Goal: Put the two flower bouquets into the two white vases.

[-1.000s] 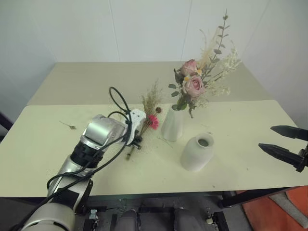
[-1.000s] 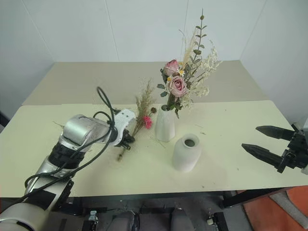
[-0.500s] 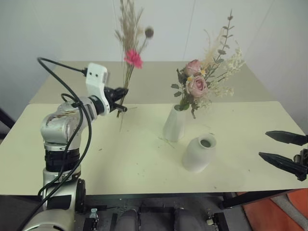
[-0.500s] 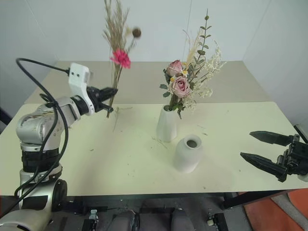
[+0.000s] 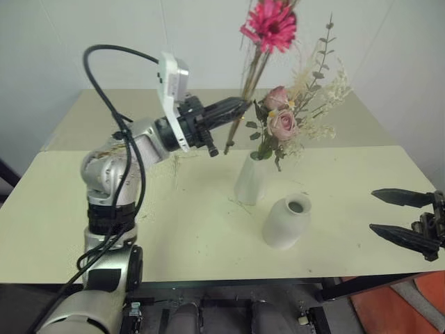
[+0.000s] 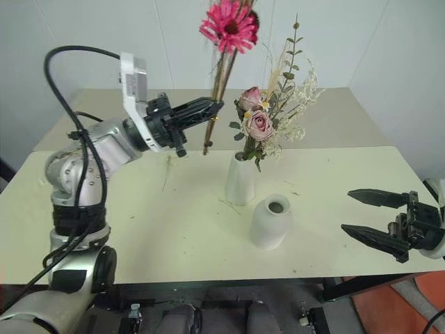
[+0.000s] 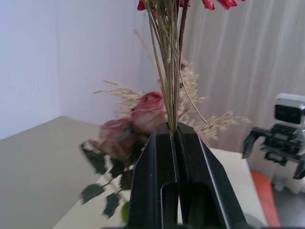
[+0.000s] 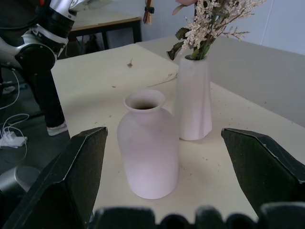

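I need to release the magenta daisy bouquet from my left gripper in the opening of the shorter rounded white vase (image 5: 297, 206). The bouquet is now held high beside the tall vase.
My left gripper (image 5: 238, 106) is shut on the stems of the magenta daisy bouquet (image 5: 268, 26), held upright and high, just left of the tall vase. In the left wrist view the thin tan stems (image 7: 167, 71) rise from between the closed fingers (image 7: 155, 157). The pink rose bouquet (image 5: 281, 122) stands in the tall slim white vase (image 5: 250, 179). The shorter rounded white vase (image 5: 285, 221) stands empty in front of it and to its right, its mouth (image 8: 144, 101) open upward. My right gripper (image 5: 375, 210) hangs open at the table's right edge, facing both vases.
The pale table (image 5: 174, 229) has a seam across its middle and a second table top (image 5: 125, 118) behind. Bits of dried grass (image 5: 240, 203) lie near the tall vase. An orange object (image 5: 389, 306) sits on the floor at the lower right.
My left arm has lifted the magenta daisy bouquet off the table, swung it up and to the right toward the vases, and turned the stems upright. The right gripper has barely moved.
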